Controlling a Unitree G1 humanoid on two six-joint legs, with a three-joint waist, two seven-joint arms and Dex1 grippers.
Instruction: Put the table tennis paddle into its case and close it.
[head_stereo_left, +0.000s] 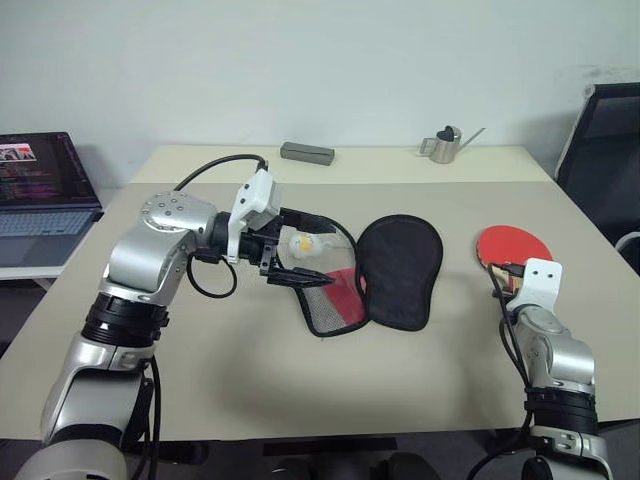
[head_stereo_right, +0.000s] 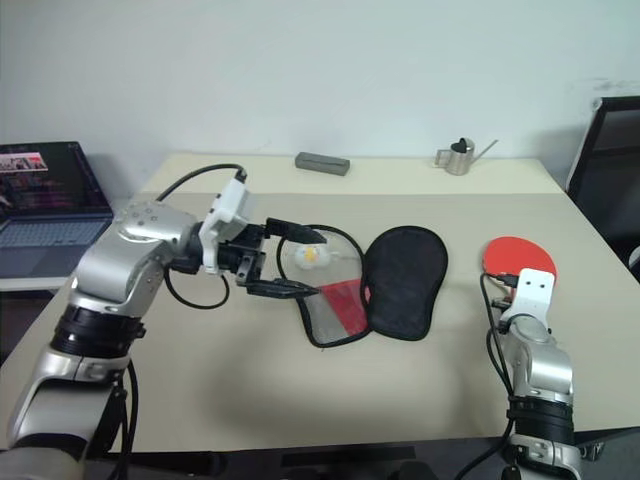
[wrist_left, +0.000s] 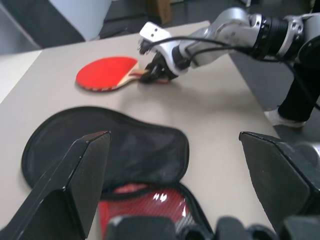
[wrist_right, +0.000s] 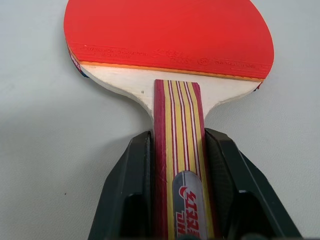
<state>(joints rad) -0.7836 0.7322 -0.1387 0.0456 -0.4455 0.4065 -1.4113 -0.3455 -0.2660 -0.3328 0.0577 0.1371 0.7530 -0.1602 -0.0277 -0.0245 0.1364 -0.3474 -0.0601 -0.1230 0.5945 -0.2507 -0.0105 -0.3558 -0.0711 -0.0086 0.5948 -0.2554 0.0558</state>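
My right gripper needs to carry the table tennis paddle over to the case before letting go, which will set it down on the black flap of the open case (head_stereo_left: 395, 270).
The table tennis paddle (head_stereo_left: 512, 245) lies flat at the right of the table (head_stereo_left: 200, 380), red face up. Its striped wooden handle (wrist_right: 178, 125) points toward my right gripper (wrist_right: 177, 137), whose two black fingers press against both sides of it. The case (head_stereo_left: 400, 270) lies open at the table's middle: a black flap spread to the right, and a mesh and red half (head_stereo_left: 335, 300) to the left. My left gripper (head_stereo_left: 300, 255) hovers open at the case's left edge, beside the small white-yellow charm (head_stereo_left: 302, 243), with nothing between its fingers.
A grey rectangular box (head_stereo_left: 307, 152) and a small metal watering can (head_stereo_left: 442, 146) stand along the far edge. An open laptop (head_stereo_left: 40, 185) sits on a side desk to the left. A black chair (head_stereo_left: 605, 140) stands off the right corner.
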